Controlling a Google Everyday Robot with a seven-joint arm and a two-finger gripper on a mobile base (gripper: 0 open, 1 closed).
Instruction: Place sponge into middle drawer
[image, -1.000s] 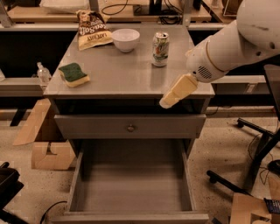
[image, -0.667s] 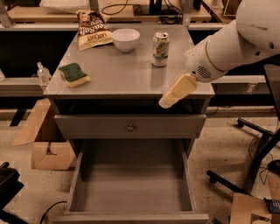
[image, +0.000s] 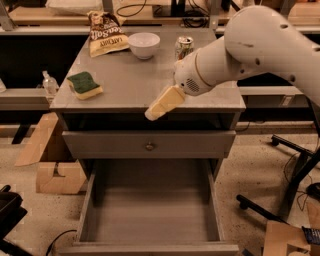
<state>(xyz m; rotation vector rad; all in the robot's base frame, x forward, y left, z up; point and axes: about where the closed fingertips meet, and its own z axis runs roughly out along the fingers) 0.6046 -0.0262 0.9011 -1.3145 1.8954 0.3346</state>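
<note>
The sponge on the cabinet top is my gripper's next target, and my gripper should close on the sponge's end (image: 95, 90) that faces it.
The sponge (image: 84, 84), pale yellow with a dark green top, lies on the left side of the grey cabinet top (image: 130, 82). The middle drawer (image: 152, 210) is pulled out and shows a plain grey floor. My gripper (image: 163, 104) hangs over the front edge of the cabinet top, to the right of the sponge and well apart from it. It holds nothing that I can see. The white arm (image: 260, 45) comes in from the upper right.
A tan snack bag (image: 105, 35), a white bowl (image: 144, 45) and a can (image: 183, 47) stand at the back of the top. A shut drawer front with a small knob (image: 149, 146) sits above the open drawer. Cardboard boxes (image: 50, 160) lie on the floor at left.
The arm and gripper have shifted left along the front of the cabinet top, closer to the sponge. The sponge and the drawer have not moved.
</note>
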